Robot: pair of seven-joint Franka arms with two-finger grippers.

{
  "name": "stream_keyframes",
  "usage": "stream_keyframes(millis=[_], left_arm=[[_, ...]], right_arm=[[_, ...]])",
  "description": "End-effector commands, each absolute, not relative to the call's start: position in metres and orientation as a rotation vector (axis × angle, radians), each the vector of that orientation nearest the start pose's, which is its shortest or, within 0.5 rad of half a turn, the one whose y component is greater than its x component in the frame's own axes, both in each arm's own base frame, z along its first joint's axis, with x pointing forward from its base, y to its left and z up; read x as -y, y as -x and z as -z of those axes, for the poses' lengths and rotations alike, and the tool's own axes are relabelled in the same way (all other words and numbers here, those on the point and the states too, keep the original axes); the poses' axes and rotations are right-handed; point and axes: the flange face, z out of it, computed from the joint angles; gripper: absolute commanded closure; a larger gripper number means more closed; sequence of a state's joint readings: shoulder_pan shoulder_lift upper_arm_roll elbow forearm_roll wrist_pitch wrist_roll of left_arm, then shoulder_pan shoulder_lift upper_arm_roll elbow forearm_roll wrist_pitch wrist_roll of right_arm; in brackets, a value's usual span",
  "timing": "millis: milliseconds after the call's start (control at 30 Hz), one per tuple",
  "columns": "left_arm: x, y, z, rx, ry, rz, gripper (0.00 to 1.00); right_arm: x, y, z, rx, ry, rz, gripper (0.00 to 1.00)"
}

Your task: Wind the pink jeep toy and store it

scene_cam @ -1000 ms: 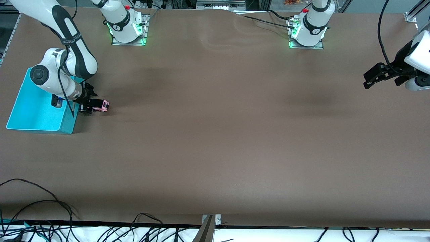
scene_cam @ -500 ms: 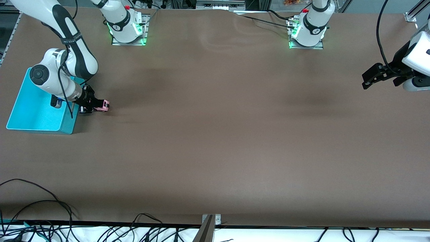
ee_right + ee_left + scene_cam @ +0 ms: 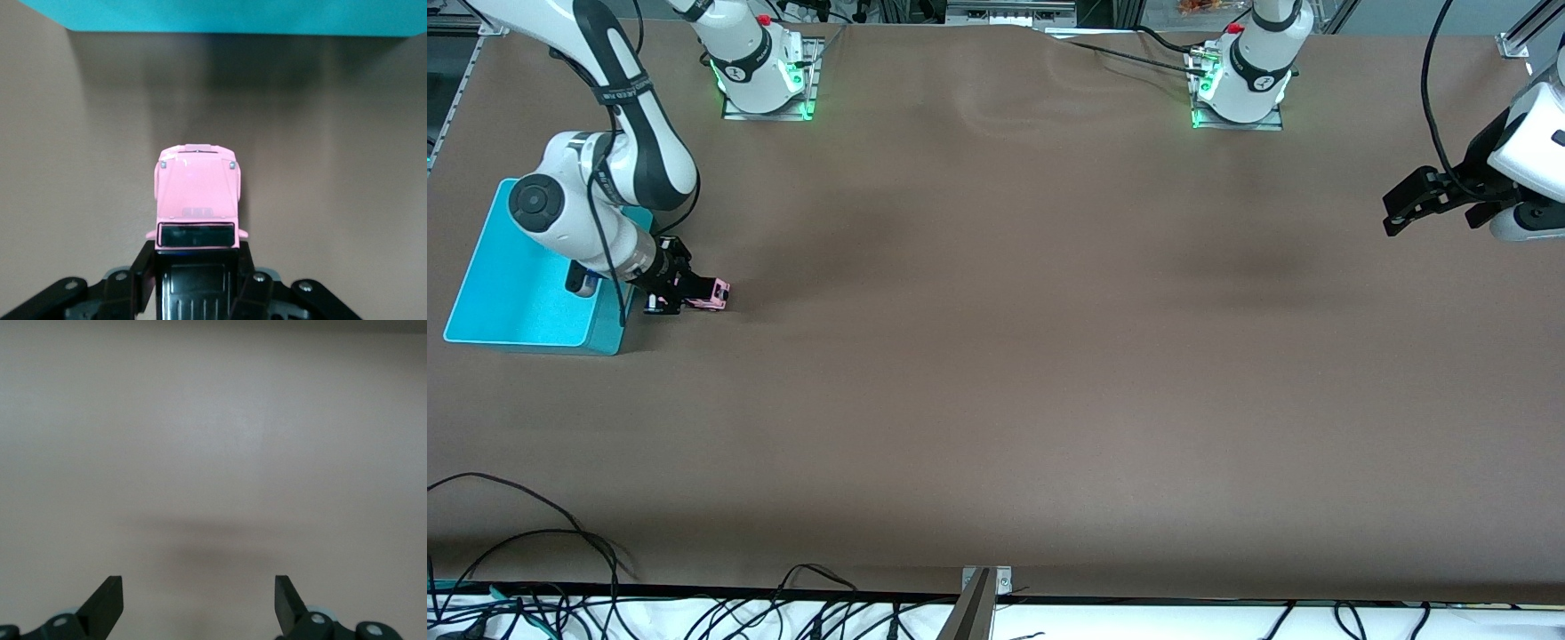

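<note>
The robot's right gripper should release the pink jeep on the bottom of the turquoise bin, close to the bin's side (image 3: 567, 267) that faces the open table. The jeep is still low beside the bin.
The pink jeep toy (image 3: 714, 293) has a light pink body and a black roof. It sits low at the brown table, just beside the turquoise bin (image 3: 516, 307) on the side toward the left arm's end. My right gripper (image 3: 680, 293) is shut on the jeep's black rear half. In the right wrist view the jeep's pink hood (image 3: 197, 190) sticks out past the right gripper (image 3: 197, 270) and points at the bin's wall (image 3: 213, 13). My left gripper (image 3: 1400, 209) is open and empty, up over the table's edge at the left arm's end, and it also shows in the left wrist view (image 3: 199, 603).
The right arm's elbow and wrist hang over the bin. The two robot bases (image 3: 763, 76) (image 3: 1240, 80) stand at the table's back edge. Cables (image 3: 525, 569) lie along the front edge.
My right gripper has carried the jeep a short way toward the front camera and slightly away from the bin. The left gripper has barely shifted.
</note>
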State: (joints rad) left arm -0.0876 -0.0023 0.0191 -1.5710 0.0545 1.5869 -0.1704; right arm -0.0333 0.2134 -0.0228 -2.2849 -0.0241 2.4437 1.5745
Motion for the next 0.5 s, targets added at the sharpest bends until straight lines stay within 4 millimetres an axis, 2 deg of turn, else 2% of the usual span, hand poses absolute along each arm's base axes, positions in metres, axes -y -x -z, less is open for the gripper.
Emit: stream_keyframes(millis=[0,233,400,467], left_arm=[[0.033,-0.557,-0.634,0.127,3.104,0.030,0.00],[0.033,-0.557,-0.635,0.127,3.104,0.032,0.00],[0.034,-0.557,-0.641,0.130,3.103,0.049,0.00],[0.030,-0.557,-0.641,0.140,3.103,0.049,0.00]], right_arm=[[0.034,-0.546,-0.291,-2.333,2.195,-0.080,0.81],[0.050,-0.565,-0.327,-2.348,2.207,-0.113,0.81],[0.083,-0.568,-0.347,-2.338,2.261,-0.166,0.81],[0.105,-0.566,-0.354,-2.323,2.289,-0.192,0.81]])
